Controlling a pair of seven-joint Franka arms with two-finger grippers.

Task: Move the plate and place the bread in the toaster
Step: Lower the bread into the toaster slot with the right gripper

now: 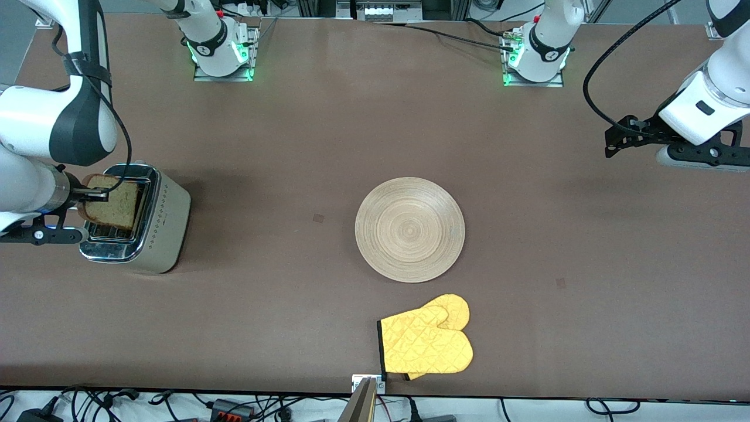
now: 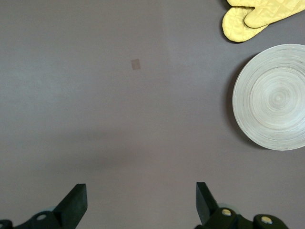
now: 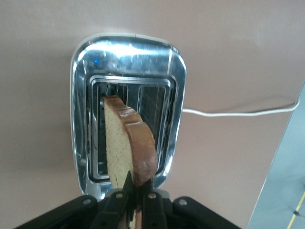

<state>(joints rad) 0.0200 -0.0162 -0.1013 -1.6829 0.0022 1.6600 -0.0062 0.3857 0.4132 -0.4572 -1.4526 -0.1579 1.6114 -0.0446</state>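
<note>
The bread will be let go by my right gripper down in the toaster slot nearer the round wooden plate [image 1: 132, 206] [image 3: 113, 131]. The bread is now tilted over the toaster.
The bread [image 1: 117, 205], a pale slice with a dark crust, stands on edge and tilted over the silver toaster [image 1: 161, 237] at the right arm's end of the table. My right gripper [image 1: 96, 193] is shut on its crust edge. In the right wrist view the bread [image 3: 126, 138] points down into one slot of the toaster [image 3: 95, 57], pinched by the right gripper [image 3: 138, 183]. The round wooden plate [image 1: 410, 230] lies bare at mid-table. My left gripper [image 1: 611, 144] hangs open over bare table at the left arm's end, and its wrist view shows the left gripper [image 2: 141, 191] empty and the plate [image 2: 274, 98] off to one side.
A yellow quilted oven mitt [image 1: 430, 343] lies near the table's front edge, nearer the front camera than the plate, and the mitt [image 2: 257, 14] also shows in the left wrist view. The toaster's white cord [image 3: 238, 113] trails over the table beside it.
</note>
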